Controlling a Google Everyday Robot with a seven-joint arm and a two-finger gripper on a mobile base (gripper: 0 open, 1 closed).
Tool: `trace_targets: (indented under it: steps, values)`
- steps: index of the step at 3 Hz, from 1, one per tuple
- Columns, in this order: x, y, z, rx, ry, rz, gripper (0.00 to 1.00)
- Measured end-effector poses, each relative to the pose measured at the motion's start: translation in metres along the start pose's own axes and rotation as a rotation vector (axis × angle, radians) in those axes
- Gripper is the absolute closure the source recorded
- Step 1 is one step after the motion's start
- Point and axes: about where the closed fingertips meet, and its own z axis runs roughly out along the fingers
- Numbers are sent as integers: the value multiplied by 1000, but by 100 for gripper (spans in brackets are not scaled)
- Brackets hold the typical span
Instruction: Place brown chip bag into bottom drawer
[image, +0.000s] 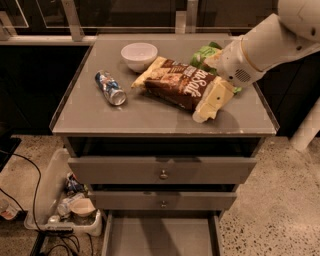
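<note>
Next, I grip the dark middle (187, 88) of the brown chip bag, inward from the cream end under my gripper.
The brown chip bag (175, 82) lies flat on top of the grey cabinet (90, 117), dark brown with cream ends and white lettering. My gripper (212, 103) reaches down from the white arm at the upper right. It is at the bag's right end, over its cream edge and low to the cabinet top. Whether it touches the bag does not show. The bottom drawer (160, 239) is pulled out at the cabinet's foot, a plain grey tray with nothing in it.
A green bag (202, 54) lies behind the brown bag, partly hidden by the arm. A white bowl (139, 55) and a tipped can (111, 88) are on the cabinet's left half. The two upper drawers with knobs (163, 174) stick out slightly. A bin of rubbish (70, 205) stands on the floor at left.
</note>
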Motion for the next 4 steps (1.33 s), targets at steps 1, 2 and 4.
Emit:
trace_targets:
  steps: [1, 2, 4]
  values:
    - [-5, -11, 20, -9, -7, 3, 0]
    - [-5, -24, 35, -5, -7, 10, 0]
    - [-4, -48, 67, -1, -3, 28, 0]
